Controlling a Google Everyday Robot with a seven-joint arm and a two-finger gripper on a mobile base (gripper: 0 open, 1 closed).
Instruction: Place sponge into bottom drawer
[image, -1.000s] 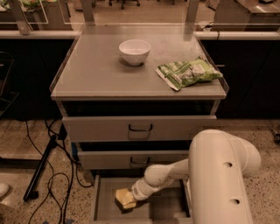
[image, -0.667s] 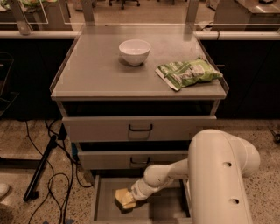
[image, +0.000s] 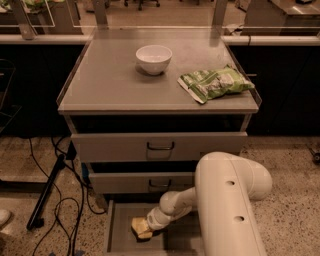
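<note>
Next, I should lower the pale yellow sponge and then release it from my gripper on the bottom drawer's inside (image: 144, 232), towards the drawer's side near the black cables. The sponge is still held too high above the bottom of that drawer to let go.
The bottom drawer (image: 118, 230) is pulled out at the foot of the grey cabinet, a shallow grey tray. The pale yellow sponge (image: 140, 227) is still held above the bottom of it, towards the side near the black cables. My gripper (image: 146, 226) reaches down into the drawer from the right on the white arm and is at the sponge, with its fingers against it. Part of the sponge is hidden by the gripper.
A white bowl (image: 153, 58) and a green snack bag (image: 216, 83) lie on the cabinet top (image: 105, 85). The two upper drawers (image: 160, 146) stand slightly out. Black cables (image: 60, 200) and a stand leg lie on the floor at the left. My white arm (image: 230, 205) covers the drawer's right side.
</note>
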